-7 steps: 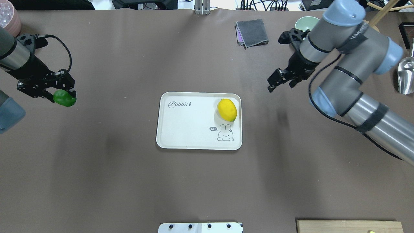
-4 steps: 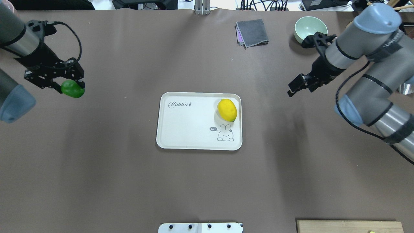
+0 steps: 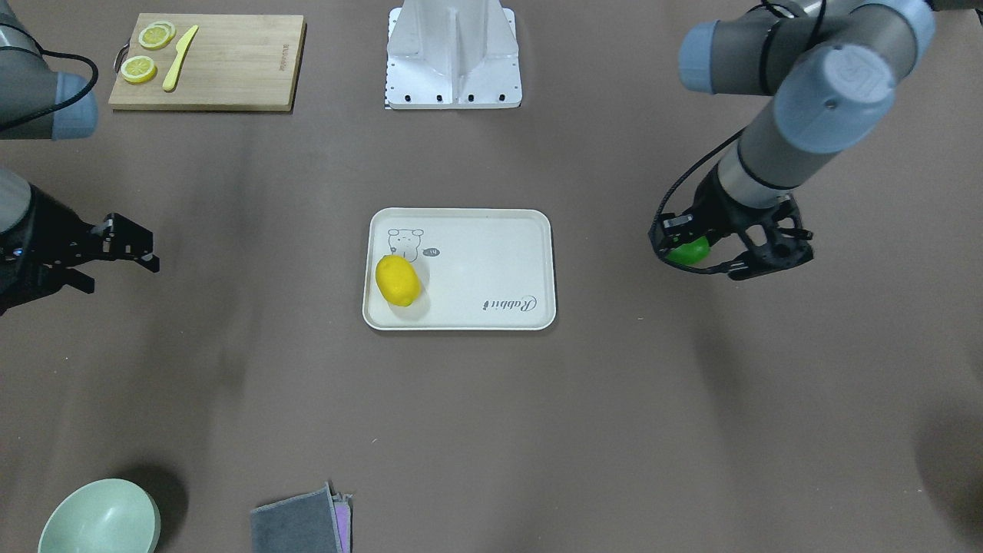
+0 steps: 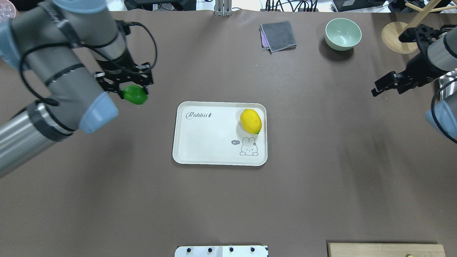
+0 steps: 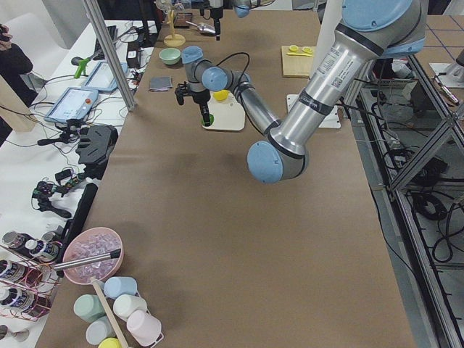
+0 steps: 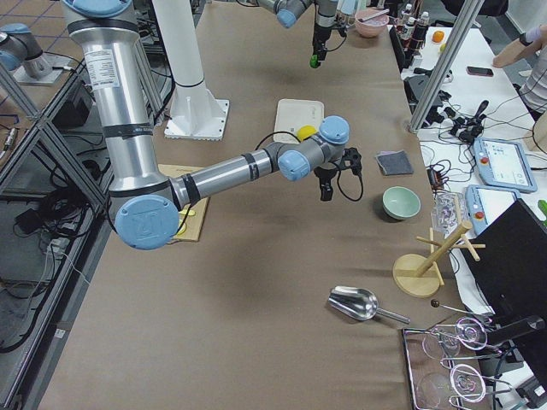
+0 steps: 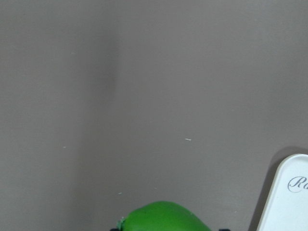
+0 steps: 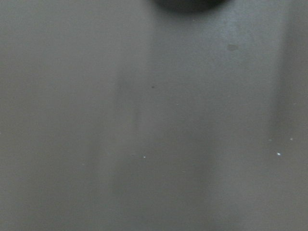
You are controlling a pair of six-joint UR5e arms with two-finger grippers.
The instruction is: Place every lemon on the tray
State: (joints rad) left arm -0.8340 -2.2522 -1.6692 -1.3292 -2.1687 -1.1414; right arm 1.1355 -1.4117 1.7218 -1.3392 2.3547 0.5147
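Observation:
Next, the left gripper releases the green lemon near the middle of the Rabbit tray [image 3: 469, 252], a little toward the robot's base. The green lemon is now held above the table.
The off-white Rabbit tray [image 4: 207, 142] [image 3: 491, 253] lies at the table's middle. The yellow lemon [image 4: 250, 121] [image 3: 398, 280] rests in its corner beside the rabbit drawing. My left gripper [image 4: 132, 93] [image 3: 695, 252] is shut on the green lemon [image 4: 135, 95] [image 3: 689, 250] and holds it above the table, left of the tray's far left corner. The green lemon also shows at the bottom of the left wrist view [image 7: 166, 217], with the tray's corner [image 7: 288, 197] at the right. My right gripper [image 4: 387, 86] [image 3: 123, 253] is open and empty, far right of the tray.
A green bowl [image 4: 343, 33], a folded grey cloth [image 4: 278, 36] and a wooden stand [image 4: 396, 37] sit at the far right. A cutting board [image 3: 207, 61] with lemon slices and a yellow knife lies near the robot's base [image 3: 453, 54].
My left arm has carried the green lemon rightward toward the tray. My right arm has drawn back to the right, away from the tray.

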